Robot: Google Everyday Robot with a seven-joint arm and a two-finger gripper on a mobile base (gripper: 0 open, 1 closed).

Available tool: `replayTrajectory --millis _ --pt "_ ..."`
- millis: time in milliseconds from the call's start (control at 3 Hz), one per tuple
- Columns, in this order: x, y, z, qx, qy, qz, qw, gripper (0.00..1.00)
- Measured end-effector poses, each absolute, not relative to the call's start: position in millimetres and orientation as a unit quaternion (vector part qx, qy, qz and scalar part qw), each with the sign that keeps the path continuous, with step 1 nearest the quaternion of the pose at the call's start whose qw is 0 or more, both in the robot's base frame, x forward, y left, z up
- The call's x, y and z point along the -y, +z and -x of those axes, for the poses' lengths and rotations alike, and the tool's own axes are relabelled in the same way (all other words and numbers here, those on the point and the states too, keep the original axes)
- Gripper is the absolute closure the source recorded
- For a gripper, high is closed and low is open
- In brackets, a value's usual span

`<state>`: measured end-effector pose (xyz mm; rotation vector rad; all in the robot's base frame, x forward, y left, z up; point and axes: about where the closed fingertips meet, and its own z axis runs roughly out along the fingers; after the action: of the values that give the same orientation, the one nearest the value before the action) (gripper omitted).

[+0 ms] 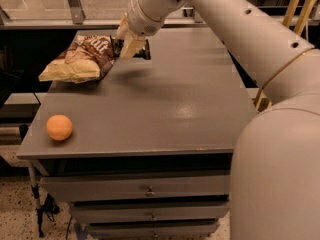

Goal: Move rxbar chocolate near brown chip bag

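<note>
My gripper needs to let go of the rxbar chocolate on the grey table top, next to the brown chip bag (128, 52).
The brown chip bag (75, 61) lies crinkled at the table's far left, brown and pale cream with white lettering. My gripper (131, 45) hangs just to the right of the bag, close above the grey table top (175, 99). It is shut on the rxbar chocolate (143, 51), a small black bar that sticks out to the right of the cream-coloured fingers (133, 44). The bar is right next to the bag's right end; whether it rests on the table I cannot tell.
A round orange fruit (59, 127) sits near the table's front left corner. Drawers with small knobs (150, 191) are under the table top. My arm reaches in from the right, over the table's back half. A railing runs behind the table.
</note>
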<state>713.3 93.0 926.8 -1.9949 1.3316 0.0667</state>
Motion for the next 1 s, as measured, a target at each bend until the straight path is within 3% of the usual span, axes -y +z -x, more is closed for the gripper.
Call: replayTrajectory --millis 1000 --pt "-113 898 -759 -0.503 0.041 0.782 0.366 1.00"
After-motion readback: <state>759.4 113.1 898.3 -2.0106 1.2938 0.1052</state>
